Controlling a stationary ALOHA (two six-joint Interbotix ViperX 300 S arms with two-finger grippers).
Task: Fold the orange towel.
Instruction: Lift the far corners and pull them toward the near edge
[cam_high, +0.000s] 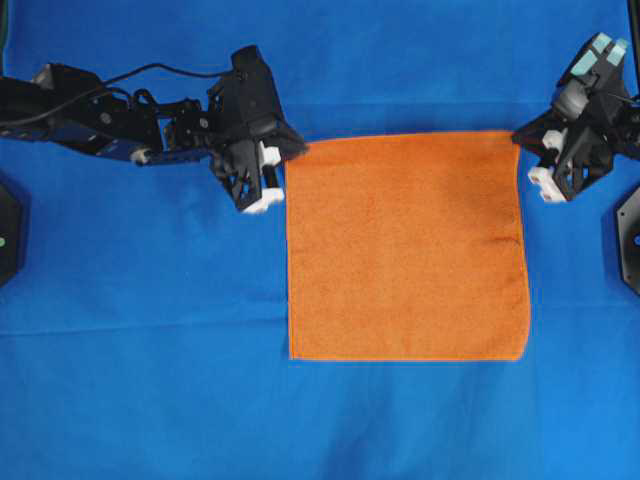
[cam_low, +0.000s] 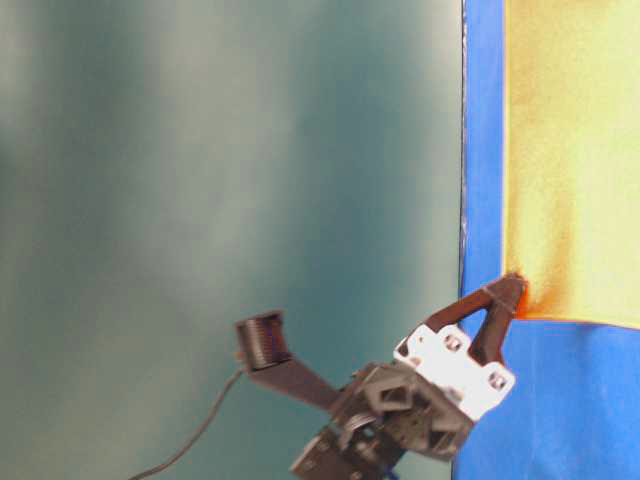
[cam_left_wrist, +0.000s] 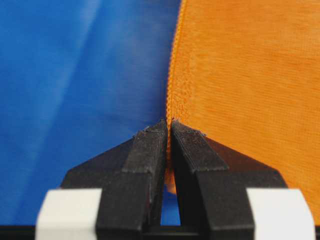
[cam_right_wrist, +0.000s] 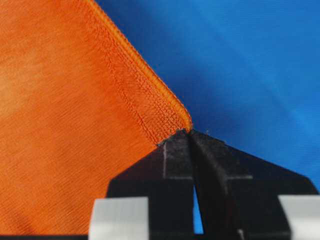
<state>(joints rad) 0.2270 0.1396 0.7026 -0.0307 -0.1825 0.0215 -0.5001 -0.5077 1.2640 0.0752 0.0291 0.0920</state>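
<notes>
My right gripper should release the orange towel's far corner on the towel's near corner (cam_high: 524, 354) along the same side.
The orange towel (cam_high: 405, 245) lies flat and spread out on the blue cloth, roughly square. My left gripper (cam_high: 293, 152) is at its far left corner. In the left wrist view it (cam_left_wrist: 168, 122) is shut on the towel's hem (cam_left_wrist: 250, 75), with orange showing between the jaws. My right gripper (cam_high: 522, 140) is at the far right corner. In the right wrist view it (cam_right_wrist: 189, 132) is shut, its tips pinching the very corner of the towel (cam_right_wrist: 65, 125). In the table-level view a gripper's fingers (cam_low: 495, 325) meet a towel corner (cam_low: 575, 150).
A blue cloth (cam_high: 150, 350) covers the whole table. Black arm bases stand at the left edge (cam_high: 8, 240) and the right edge (cam_high: 630, 235). A blurred teal wall (cam_low: 200, 150) fills most of the table-level view.
</notes>
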